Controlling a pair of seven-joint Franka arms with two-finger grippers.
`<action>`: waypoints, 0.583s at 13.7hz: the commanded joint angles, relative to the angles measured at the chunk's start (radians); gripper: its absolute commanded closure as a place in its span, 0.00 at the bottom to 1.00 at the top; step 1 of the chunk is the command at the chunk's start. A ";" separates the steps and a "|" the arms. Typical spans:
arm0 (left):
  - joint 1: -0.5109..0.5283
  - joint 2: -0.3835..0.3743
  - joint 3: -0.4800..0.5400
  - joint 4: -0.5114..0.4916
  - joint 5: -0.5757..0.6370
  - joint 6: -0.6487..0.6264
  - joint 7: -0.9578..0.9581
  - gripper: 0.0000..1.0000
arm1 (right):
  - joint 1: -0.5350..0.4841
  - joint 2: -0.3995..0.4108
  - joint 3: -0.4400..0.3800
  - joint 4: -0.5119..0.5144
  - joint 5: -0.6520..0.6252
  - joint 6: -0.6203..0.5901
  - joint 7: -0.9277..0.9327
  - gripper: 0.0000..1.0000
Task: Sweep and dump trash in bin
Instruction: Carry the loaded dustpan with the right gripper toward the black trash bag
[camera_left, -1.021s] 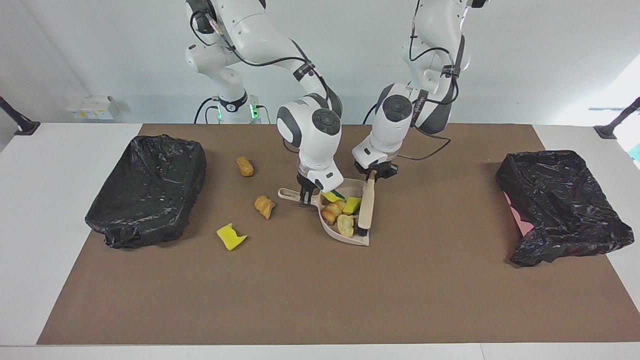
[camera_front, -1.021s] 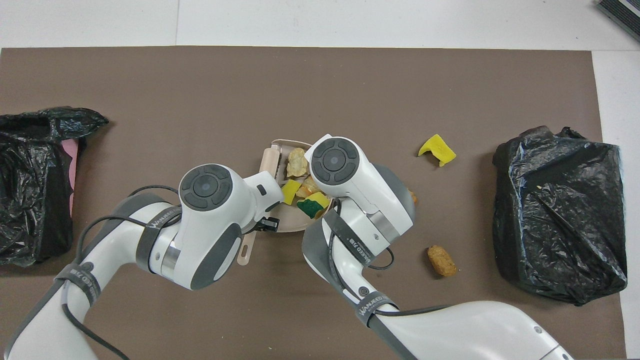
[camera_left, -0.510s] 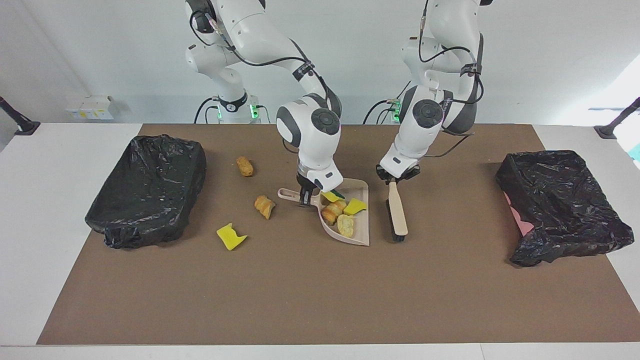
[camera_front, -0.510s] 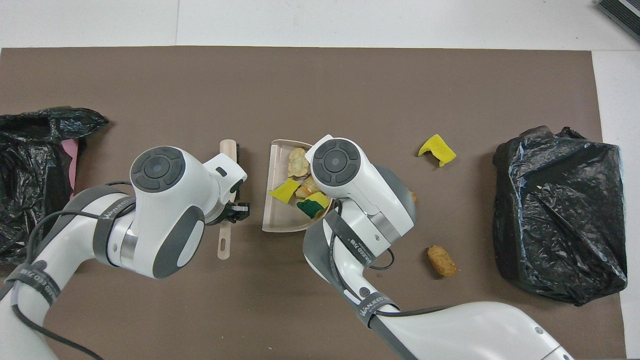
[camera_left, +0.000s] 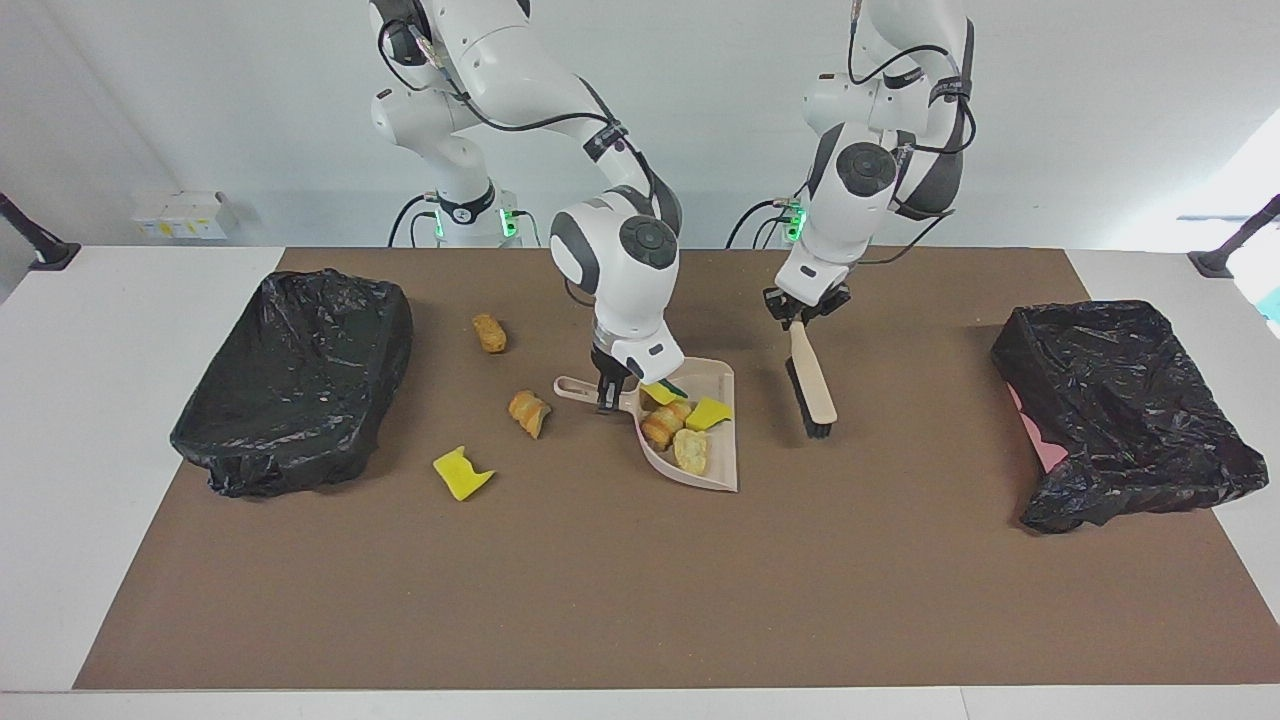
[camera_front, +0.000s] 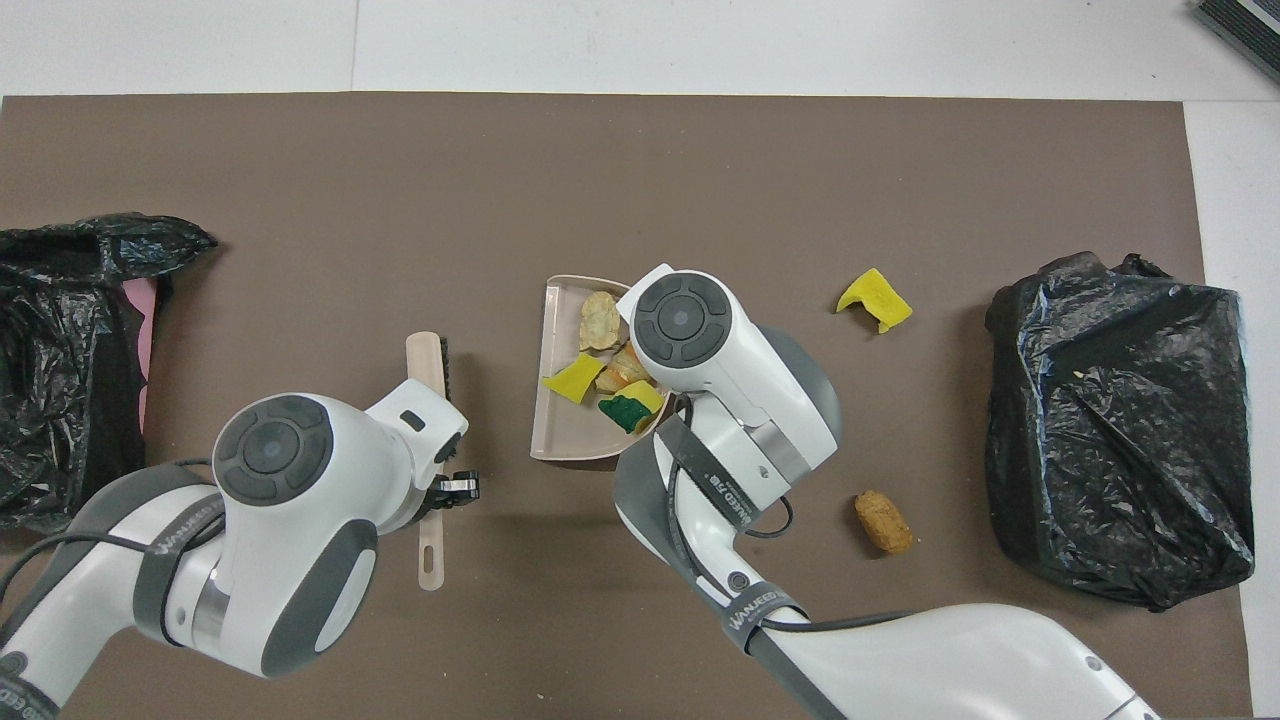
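Note:
Next, my left gripper puts the brush down and lets go of it on the bare mat (camera_front: 547, 576) between my arms, just closer to me than the dustpan.
A beige dustpan (camera_left: 722, 470) (camera_front: 560, 435) rests mid-mat with several pieces of trash in it: a green-backed yellow sponge (camera_left: 664, 392) (camera_front: 628, 410), a yellow chunk (camera_left: 710, 412) (camera_front: 572, 380), a bread lump (camera_left: 661, 426) and a pale lump (camera_left: 690, 450) (camera_front: 600, 320). My right gripper (camera_left: 608, 390) is shut on the dustpan's handle; its own wrist hides it in the overhead view. My left gripper (camera_left: 800, 316) (camera_front: 441, 490) is shut on the brush (camera_left: 812, 385) (camera_front: 428, 375), which hangs tilted over the mat beside the dustpan. Loose trash lies toward the right arm's end: a brown lump (camera_left: 489, 332) (camera_front: 884, 521), a bread lump (camera_left: 528, 411), a yellow sponge (camera_left: 460, 473) (camera_front: 873, 300).
A black-bagged bin (camera_left: 300, 380) (camera_front: 1115, 420) stands at the right arm's end of the mat. Another black-bagged bin (camera_left: 1120, 410) (camera_front: 60, 350), with pink showing at its side, stands at the left arm's end. The brown mat (camera_left: 640, 590) covers most of the table.
My left gripper drew the brush out of the dustpan, carried it toward the left arm's end and lifted it. One yellow chunk shifted in the pan. The right gripper and dustpan stayed put.

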 joint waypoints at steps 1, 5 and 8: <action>-0.083 -0.092 0.006 -0.098 0.000 0.035 -0.112 1.00 | -0.077 -0.116 0.010 -0.045 -0.009 -0.043 -0.032 1.00; -0.205 -0.104 0.006 -0.124 -0.044 0.064 -0.221 1.00 | -0.188 -0.260 0.010 -0.045 0.018 -0.213 -0.141 1.00; -0.276 -0.080 0.006 -0.159 -0.047 0.168 -0.305 1.00 | -0.286 -0.323 0.009 -0.045 0.020 -0.267 -0.258 1.00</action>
